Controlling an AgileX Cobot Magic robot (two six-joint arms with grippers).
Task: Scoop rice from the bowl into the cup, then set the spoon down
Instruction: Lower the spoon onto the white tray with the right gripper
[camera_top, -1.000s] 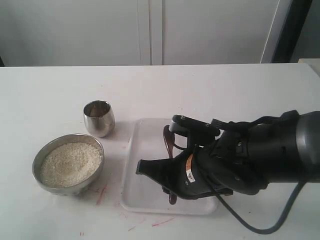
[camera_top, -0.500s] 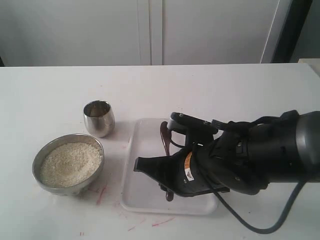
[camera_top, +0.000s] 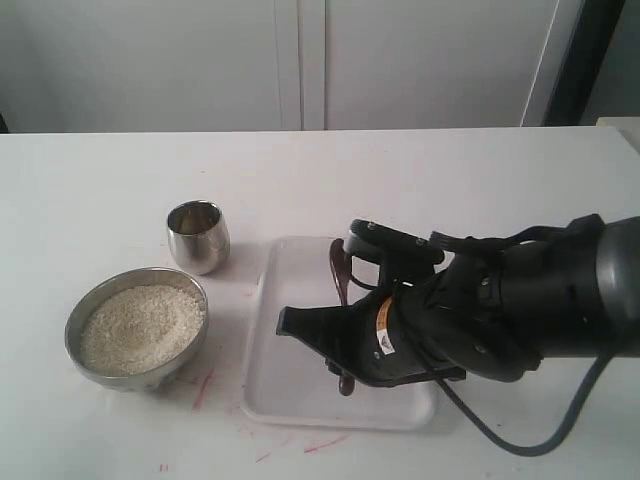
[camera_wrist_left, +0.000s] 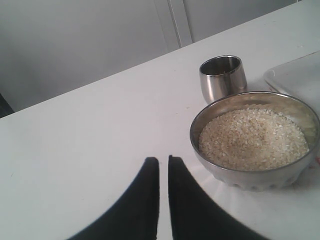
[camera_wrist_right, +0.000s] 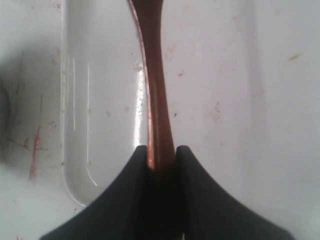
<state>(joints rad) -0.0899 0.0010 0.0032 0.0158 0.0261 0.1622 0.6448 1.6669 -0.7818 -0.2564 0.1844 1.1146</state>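
My right gripper will lay the dark wooden spoon down flat on the middle of the white tray (camera_top: 330, 350) (camera_wrist_right: 166, 116).
The steel bowl (camera_top: 190, 345) holding pale rice (camera_top: 140, 327) sits at the left front, with the small shiny cup (camera_top: 198, 236) just behind it. My right gripper (camera_top: 338, 350) is shut on the handle of the dark wooden spoon (camera_top: 340, 268), low over the white tray (camera_top: 295, 300). The spoon's oval end points toward the far side. In the right wrist view the spoon handle (camera_wrist_right: 155, 90) runs out from between the gripper (camera_wrist_right: 162, 148) fingers. In the left wrist view my left gripper (camera_wrist_left: 159, 161) is shut on nothing, near the bowl (camera_wrist_left: 250, 177), rice (camera_wrist_left: 252, 137) and cup (camera_wrist_left: 223, 77).
The white tray (camera_wrist_right: 100, 125) lies on a white table (camera_top: 450, 190) with faint red marks near its front edge. A corner of the tray (camera_wrist_left: 295, 75) shows beside the bowl. A white wall or cabinet stands behind the table.
The right gripper with the spoon shifted slightly left, then back right, staying over the tray. The bowl, the cup and the tray have not moved.
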